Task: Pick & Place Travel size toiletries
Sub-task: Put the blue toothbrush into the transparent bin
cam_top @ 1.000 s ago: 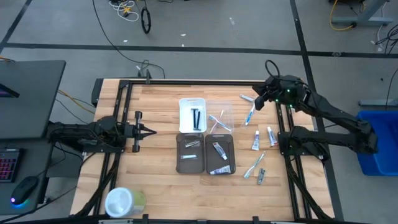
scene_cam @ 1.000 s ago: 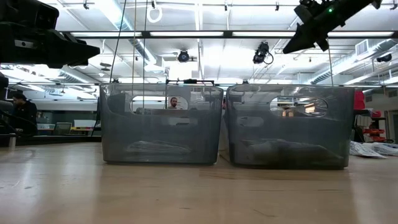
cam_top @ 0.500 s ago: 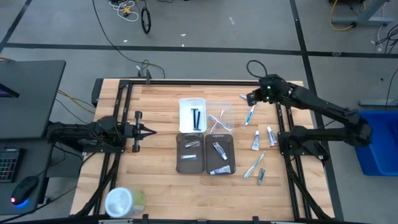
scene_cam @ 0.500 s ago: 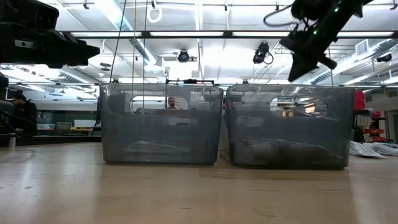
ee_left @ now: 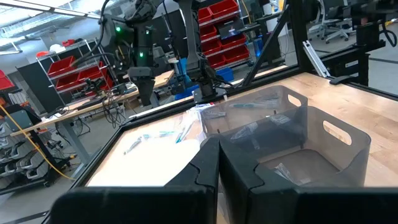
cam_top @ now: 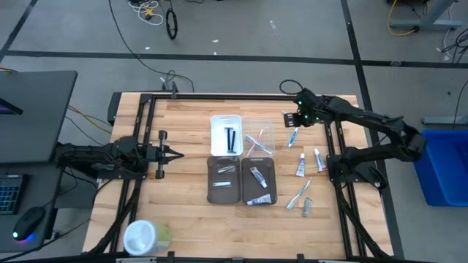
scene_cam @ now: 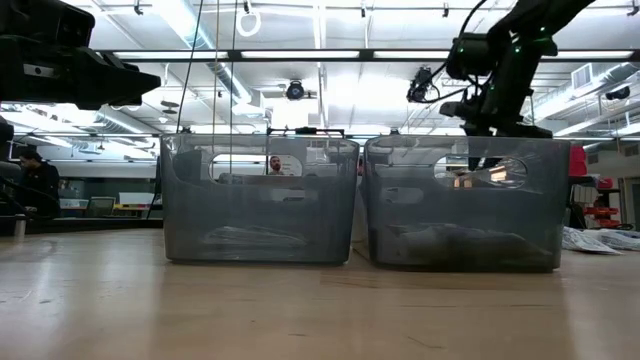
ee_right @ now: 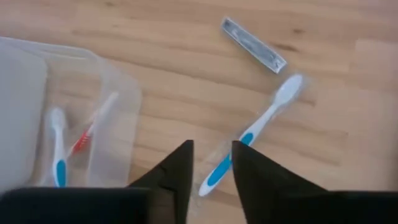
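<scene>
The robot's right gripper will close on the white neck [cam_top: 296, 129] [ee_right: 262, 122] of the far toothbrush, between that toothbrush's bristle head and its blue handle.
The travel size toiletries lie loose on the table's right part: a blue-and-white toothbrush [cam_top: 294, 136] [ee_right: 249, 140] in clear wrap, a small grey packet [ee_right: 254, 45], two white tubes [cam_top: 300, 166] [cam_top: 319, 159], and another toothbrush [cam_top: 298, 193]. My right gripper [ee_right: 211, 154] [cam_top: 293, 121] hangs open above the far toothbrush, pointing steeply down, touching nothing. The toothbrush's blue handle end shows just beyond the gap between the fingers. My left gripper [cam_top: 172, 153] [ee_left: 217, 155] waits shut and level at the table's left.
A white tray [cam_top: 216, 124] holding black sticks and a clear tray [cam_top: 268, 131] [ee_right: 118, 81] with two toothbrushes sit mid-table. Two grey trays [cam_top: 212, 175] [cam_top: 272, 175] with small items lie nearer. A round white-and-green container [cam_top: 146, 236] stands at the near left corner.
My right gripper has come down and moved toward the table's left, from near the far right corner to above the far toothbrush. It has tipped from nearly level to pointing steeply down and has rolled about its own line.
</scene>
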